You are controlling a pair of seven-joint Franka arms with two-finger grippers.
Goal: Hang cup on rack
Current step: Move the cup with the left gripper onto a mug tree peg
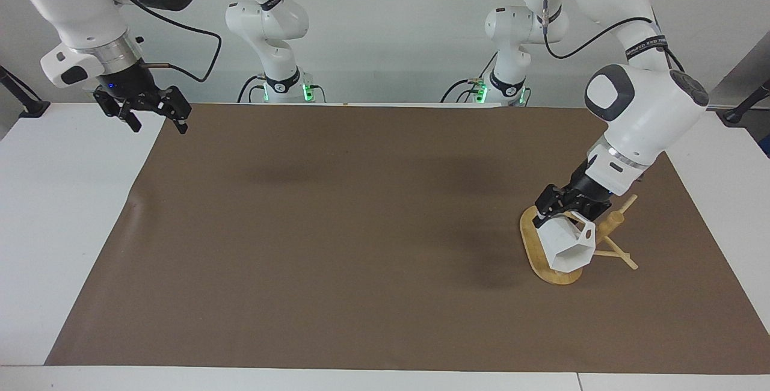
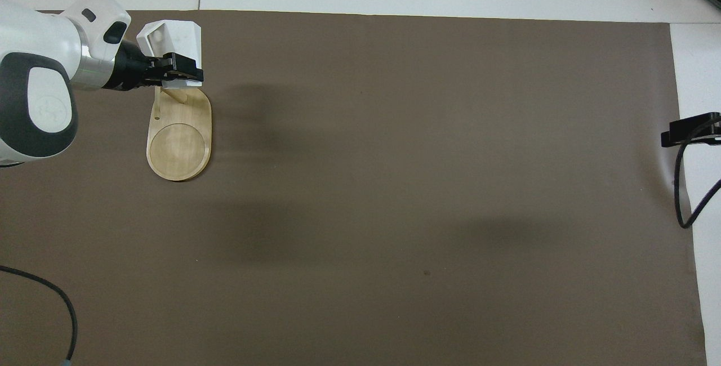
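My left gripper will let go of the white cup on the rack's peg [image 2: 161,72], which sits above the post end of the base of the rack.
The white faceted cup [image 1: 562,242] hangs tilted over the rack, with its hexagonal mouth turned away from the robots. My left gripper [image 1: 564,212] is shut on the cup's wall near the pierced handle [image 1: 587,235]. The bamboo rack stands toward the left arm's end of the table, with an oval base [image 1: 532,240], a round post [image 1: 613,222] and thin pegs [image 1: 619,256]. The cup sits close beside the post; whether it touches a peg I cannot tell. From overhead, the cup [image 2: 169,36] and left gripper [image 2: 176,71] cover the post above the base [image 2: 179,141]. My right gripper [image 1: 149,115] waits open in the air.
A brown mat [image 1: 361,228] covers most of the white table [image 1: 54,198]. The right gripper [image 2: 690,132] hangs over the mat's edge at the right arm's end of the table. A black cable [image 2: 684,186] trails from it.
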